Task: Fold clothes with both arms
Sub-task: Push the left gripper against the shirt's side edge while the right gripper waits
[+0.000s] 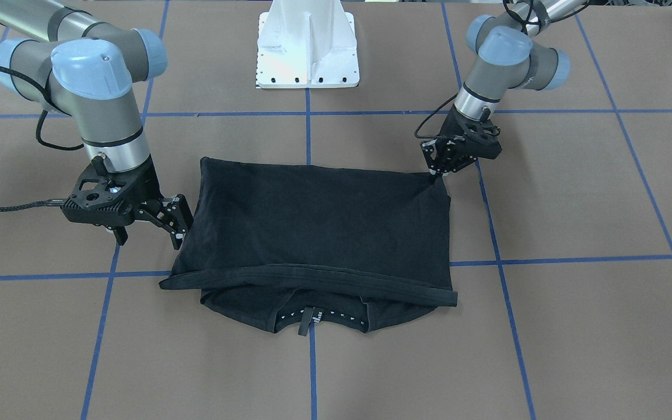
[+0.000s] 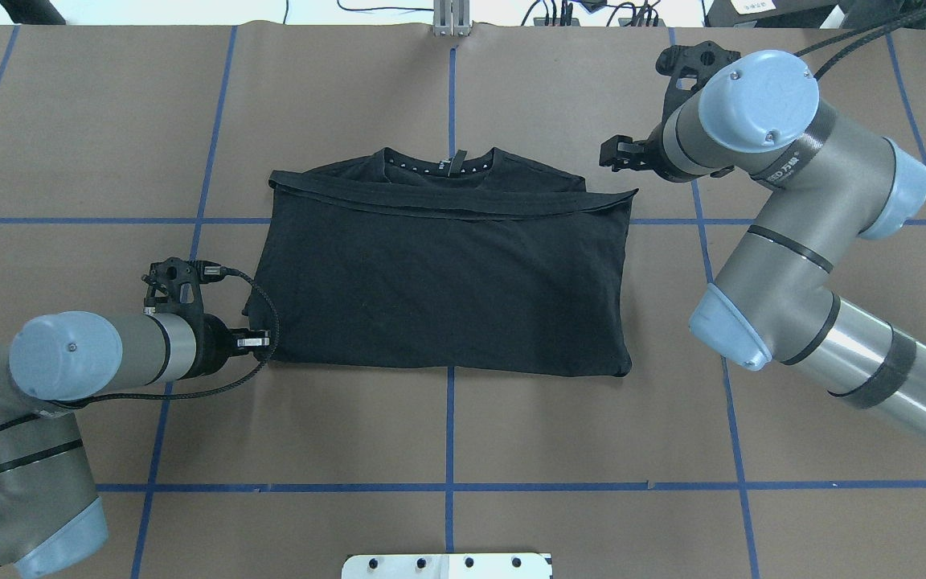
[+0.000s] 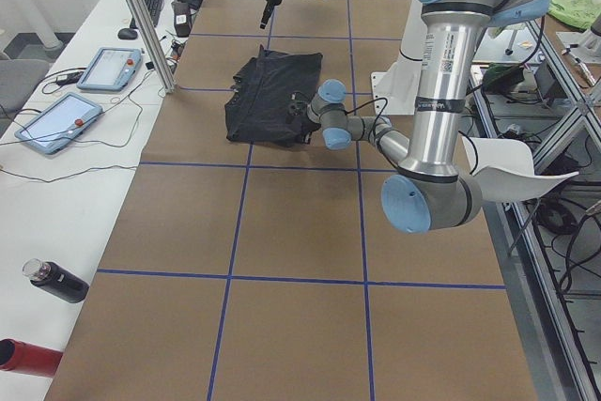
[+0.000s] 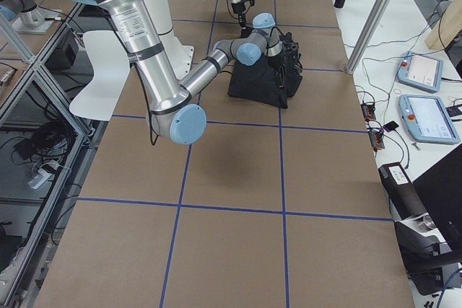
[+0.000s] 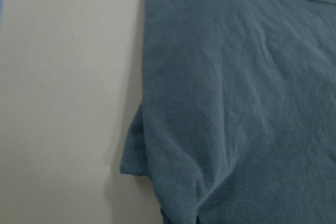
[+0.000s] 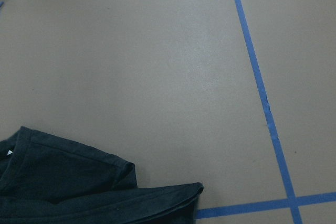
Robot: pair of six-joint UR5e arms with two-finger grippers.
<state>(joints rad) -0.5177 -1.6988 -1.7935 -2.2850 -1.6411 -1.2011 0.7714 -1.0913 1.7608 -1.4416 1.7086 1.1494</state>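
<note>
My left gripper is holding the black T-shirt's corner, lifted several centimetres at the folded shirt's near side. It will let go of it on the bare brown table (image 1: 566, 370) past the nearby blue tape crossing.
The black T-shirt (image 1: 324, 227) lies folded in half on the brown table, hem edge laid across just below the collar (image 2: 440, 165); no graphic shows. It also shows in the overhead view (image 2: 447, 281). My left gripper (image 1: 436, 171) sits low at the shirt's near corner on my left side, jaws closed on the fabric there, which ridges toward it; it also shows in the overhead view (image 2: 258, 342). My right gripper (image 1: 149, 234) is open and empty, raised above the table beside the shirt's far corner on my right side (image 2: 624, 154). The right wrist view shows that corner (image 6: 157, 195) from above.
The white pedestal base (image 1: 308, 46) stands at my edge of the table. Blue tape lines (image 2: 451, 426) cross the brown surface. A side bench in the exterior left view holds tablets (image 3: 56, 124) and bottles (image 3: 56, 281); a metal post (image 3: 141, 21) stands by it.
</note>
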